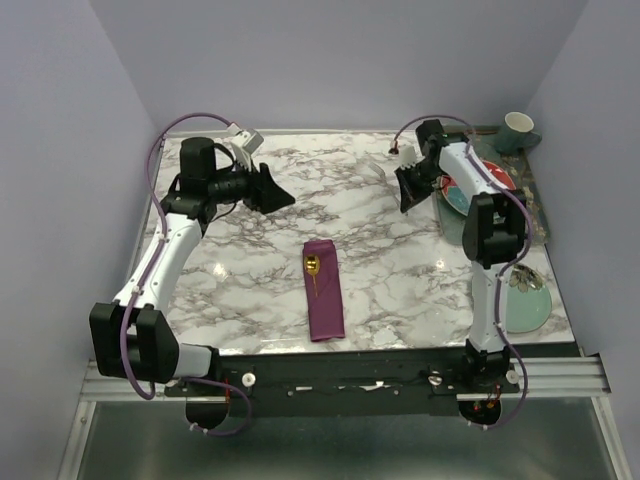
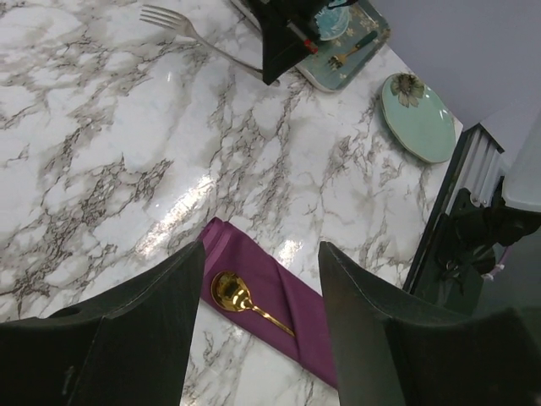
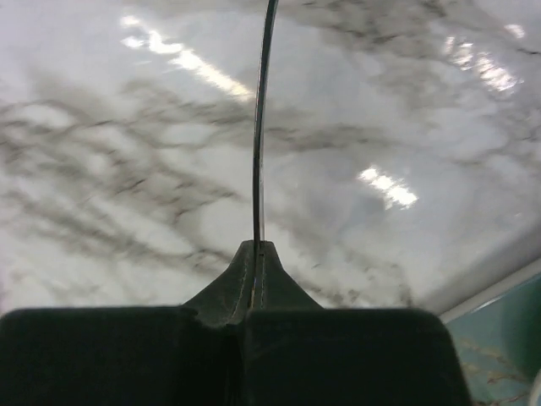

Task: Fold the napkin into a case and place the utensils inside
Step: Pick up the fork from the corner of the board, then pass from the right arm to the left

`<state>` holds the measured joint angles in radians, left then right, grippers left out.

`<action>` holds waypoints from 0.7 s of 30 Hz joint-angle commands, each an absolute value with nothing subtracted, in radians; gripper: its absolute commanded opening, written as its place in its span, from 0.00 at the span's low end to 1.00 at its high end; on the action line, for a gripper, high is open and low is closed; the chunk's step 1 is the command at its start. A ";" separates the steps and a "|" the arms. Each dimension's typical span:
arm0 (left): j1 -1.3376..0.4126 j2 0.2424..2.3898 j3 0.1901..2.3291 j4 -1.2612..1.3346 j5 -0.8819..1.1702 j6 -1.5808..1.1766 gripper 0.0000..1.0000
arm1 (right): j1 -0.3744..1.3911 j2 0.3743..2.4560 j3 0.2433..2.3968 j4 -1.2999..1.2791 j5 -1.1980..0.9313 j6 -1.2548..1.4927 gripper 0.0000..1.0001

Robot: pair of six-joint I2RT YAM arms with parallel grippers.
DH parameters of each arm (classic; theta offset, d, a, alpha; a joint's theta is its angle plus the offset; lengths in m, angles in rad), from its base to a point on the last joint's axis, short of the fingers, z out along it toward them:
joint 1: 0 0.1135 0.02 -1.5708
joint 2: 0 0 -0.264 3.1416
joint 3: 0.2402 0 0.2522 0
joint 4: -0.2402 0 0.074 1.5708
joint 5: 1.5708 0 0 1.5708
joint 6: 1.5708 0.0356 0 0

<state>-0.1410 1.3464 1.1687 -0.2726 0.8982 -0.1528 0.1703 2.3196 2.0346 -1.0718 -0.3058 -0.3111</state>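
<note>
Next, my left gripper will go to the tines (image 1: 369, 163) (image 2: 162, 17) of the silver fork and close there, because my right gripper holds the fork's handle.
The plum-purple napkin (image 1: 324, 290) lies at the table's middle, folded into a narrow case (image 2: 292, 296). The gold spoon (image 1: 312, 266) rests on its far end, bowl out, handle tucked under a fold (image 2: 232, 292). My left gripper (image 1: 280, 192) hangs open above the back left of the table, well apart from the case, nothing between its fingers (image 2: 262, 254). My right gripper (image 1: 408, 195) is at the back right, low on the marble, shut on the handle of the silver fork (image 3: 260, 127). The fork's tines (image 2: 169, 19) point away from it, towards the left.
A round pale green plate (image 1: 527, 300) sits at the right edge. Behind it stands a teal tray (image 1: 535, 200) holding a small plate, a green cup (image 1: 518, 130) and a gold utensil with a dark green handle (image 2: 351, 52).
</note>
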 commanded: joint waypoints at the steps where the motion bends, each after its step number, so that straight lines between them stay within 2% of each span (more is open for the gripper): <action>1: -0.091 1.318 1.178 -0.164 0.992 -0.250 0.69 | 0.178 1.995 1.951 -1.023 -0.779 -0.385 0.00; 3: -0.081 1.309 1.175 -0.076 1.021 -0.303 0.70 | 0.178 1.883 1.921 -1.016 -0.936 -0.376 0.00; 9: -0.083 1.278 1.137 0.216 1.106 -0.452 0.69 | 0.221 1.663 1.732 -0.967 -1.164 -0.302 0.00; 15: -0.113 1.266 1.127 0.437 1.149 -0.626 0.67 | 0.311 1.461 1.452 -0.682 -1.177 -0.103 0.01; 21: -0.179 1.266 1.127 0.445 1.086 -0.641 0.64 | 0.385 1.373 1.341 -0.585 -1.140 -0.034 0.01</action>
<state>-0.1322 1.2865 1.1328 0.3740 1.1030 -0.5911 0.3496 1.4540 1.3991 -0.7452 -1.1168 -0.1230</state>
